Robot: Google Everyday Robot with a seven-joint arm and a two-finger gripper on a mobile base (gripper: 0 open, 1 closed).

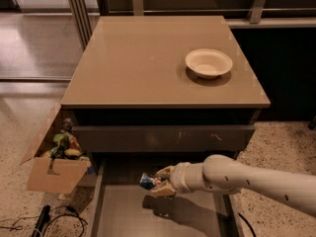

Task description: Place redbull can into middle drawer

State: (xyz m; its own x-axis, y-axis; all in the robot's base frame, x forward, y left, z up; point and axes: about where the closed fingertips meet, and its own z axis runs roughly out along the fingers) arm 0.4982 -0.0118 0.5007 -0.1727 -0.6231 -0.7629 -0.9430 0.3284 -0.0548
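I should lower the redbull can, now still hanging well above the drawer's bottom, with my gripper before I release it on the rear middle part of the open middle drawer's bottom point(160, 192).
The redbull can point(146, 181) is a small blue-and-silver can held on its side in my gripper point(158, 181). The gripper's pale fingers point(164, 172) are shut on it, above and below its right end. The can hangs well above the floor of the open middle drawer point(123, 211), over its rear middle part, and casts a shadow there. My white arm point(247, 177) reaches in from the right across the drawer. The dark closed drawer front point(163, 137) with pale scratches is just above.
A cream bowl point(208, 62) sits on the cabinet top point(148, 58) at the right. An open cardboard box point(57, 164) with snack packets stands on the floor left of the drawer. Black cables point(44, 221) lie at the bottom left.
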